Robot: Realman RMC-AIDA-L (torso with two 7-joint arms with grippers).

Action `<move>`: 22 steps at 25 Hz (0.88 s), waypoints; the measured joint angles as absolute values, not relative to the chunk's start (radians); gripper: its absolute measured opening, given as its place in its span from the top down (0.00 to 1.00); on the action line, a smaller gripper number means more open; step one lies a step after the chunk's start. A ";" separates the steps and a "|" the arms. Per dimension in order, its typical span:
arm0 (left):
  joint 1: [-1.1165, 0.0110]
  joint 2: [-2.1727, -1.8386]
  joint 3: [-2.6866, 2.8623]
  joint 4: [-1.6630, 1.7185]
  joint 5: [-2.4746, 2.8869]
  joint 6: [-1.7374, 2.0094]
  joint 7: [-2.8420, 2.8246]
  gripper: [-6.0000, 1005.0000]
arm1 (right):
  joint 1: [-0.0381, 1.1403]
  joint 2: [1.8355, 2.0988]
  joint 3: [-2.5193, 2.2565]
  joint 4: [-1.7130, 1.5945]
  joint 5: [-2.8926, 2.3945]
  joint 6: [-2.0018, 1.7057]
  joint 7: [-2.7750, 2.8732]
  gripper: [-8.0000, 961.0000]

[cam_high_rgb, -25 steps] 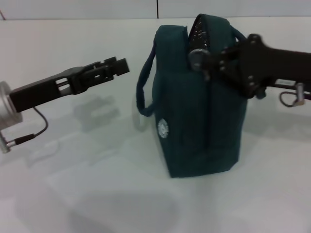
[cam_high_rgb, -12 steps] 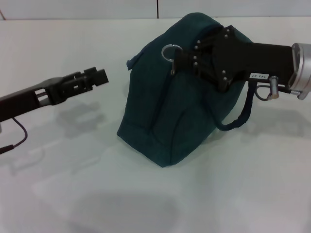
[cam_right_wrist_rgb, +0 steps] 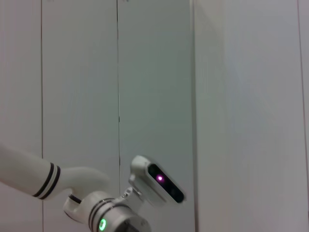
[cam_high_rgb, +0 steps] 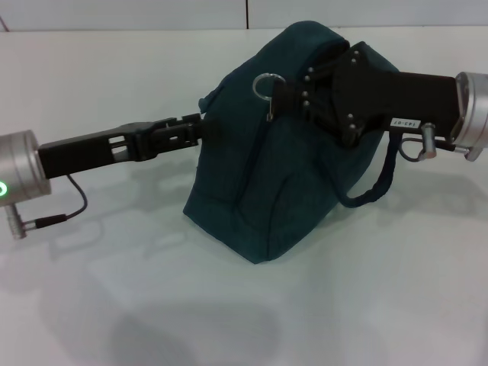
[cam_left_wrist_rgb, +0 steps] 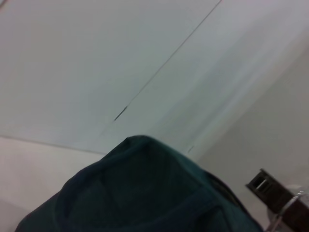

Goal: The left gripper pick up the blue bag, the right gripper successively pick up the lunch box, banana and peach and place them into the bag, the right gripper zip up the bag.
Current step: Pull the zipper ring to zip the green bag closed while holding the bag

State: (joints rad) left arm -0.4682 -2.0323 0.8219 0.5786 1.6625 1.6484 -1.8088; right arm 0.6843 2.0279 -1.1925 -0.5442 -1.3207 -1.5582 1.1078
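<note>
The blue bag folds over around the zipper pull, so the robot's left gripper will grip the bag's side lower down (cam_high_rgb: 216, 158) and keep it steady for zipping.
The blue bag (cam_high_rgb: 282, 175) leans over in the middle of the white table, top closed, and its dark top also fills the low part of the left wrist view (cam_left_wrist_rgb: 135, 193). My right gripper (cam_high_rgb: 284, 97) comes in from the right and is shut at the bag's top, on the zipper pull, with the silver ring (cam_high_rgb: 267, 82) hanging just past it. My left gripper (cam_high_rgb: 200, 128) reaches in from the left and meets the bag's left side by a handle. One loop handle (cam_high_rgb: 374, 191) hangs below the right arm. The lunch box, banana and peach are out of view.
The white table (cam_high_rgb: 152, 305) runs out to a pale wall behind. The left arm's silver cylinder with its green ring light (cam_high_rgb: 15, 179) and a thin cable (cam_high_rgb: 61, 213) sit at the left edge. The right wrist view shows only wall panels and part of the robot (cam_right_wrist_rgb: 154, 186).
The bag went from standing upright to leaning as the right gripper pulled its top. The left arm has since moved right, from clear of the bag to against its left side.
</note>
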 joint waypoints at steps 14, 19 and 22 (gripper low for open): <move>-0.486 -2.052 0.817 0.577 1.679 1.618 -1.826 0.22 | 0.675 2.028 -1.195 -0.531 -1.305 -1.563 1.107 0.98; -0.486 -2.059 0.817 0.577 1.675 1.622 -1.824 0.36 | 0.667 2.028 -1.195 -0.527 -1.295 -1.563 1.108 0.98; -0.488 -2.064 0.822 0.577 1.673 1.625 -1.819 0.47 | 0.664 2.028 -1.195 -0.510 -1.273 -1.564 1.110 0.98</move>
